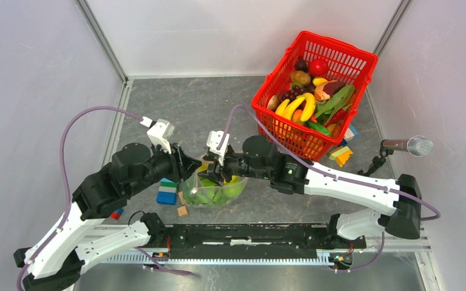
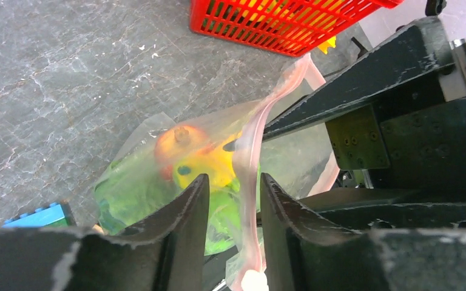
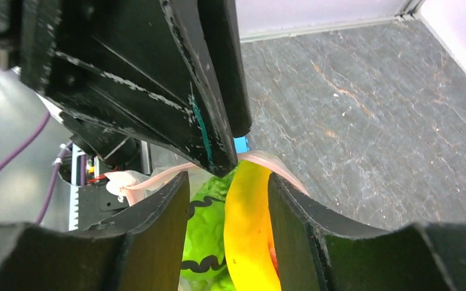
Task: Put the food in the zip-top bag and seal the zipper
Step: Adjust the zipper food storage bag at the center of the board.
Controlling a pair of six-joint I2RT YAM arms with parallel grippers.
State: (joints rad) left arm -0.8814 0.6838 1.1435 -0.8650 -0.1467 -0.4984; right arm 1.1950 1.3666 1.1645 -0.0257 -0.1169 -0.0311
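Note:
The robot's left gripper is partway along the pink zipper, so it should open and grab the bag at the zipper's white slider (image 2: 255, 280) before more food goes in.
The zip-top bag (image 1: 218, 193) stands on the table between my two grippers, mouth up. Through the plastic in the left wrist view (image 2: 139, 182) show green lettuce (image 2: 121, 200) and an orange-yellow fruit (image 2: 200, 154). My left gripper (image 1: 189, 168) (image 2: 233, 177) is slightly open. The pink zipper (image 2: 250, 157) runs between its jaws, close to the right one. My right gripper (image 1: 214, 176) (image 3: 229, 177) is open over the bag's mouth. A yellow banana (image 3: 249, 230) stands between its jaws against the right one, with lettuce (image 3: 206, 230) beside it. The zipper (image 3: 151, 179) loops around these fingers.
A red mesh basket (image 1: 338, 43) with more toy food stands at the back right, also in the left wrist view (image 2: 267, 21). A blue-green block (image 1: 168, 193) and wooden cubes (image 1: 182, 211) lie left of the bag. More blocks (image 1: 341, 156) and a microphone (image 1: 409, 145) are at the right.

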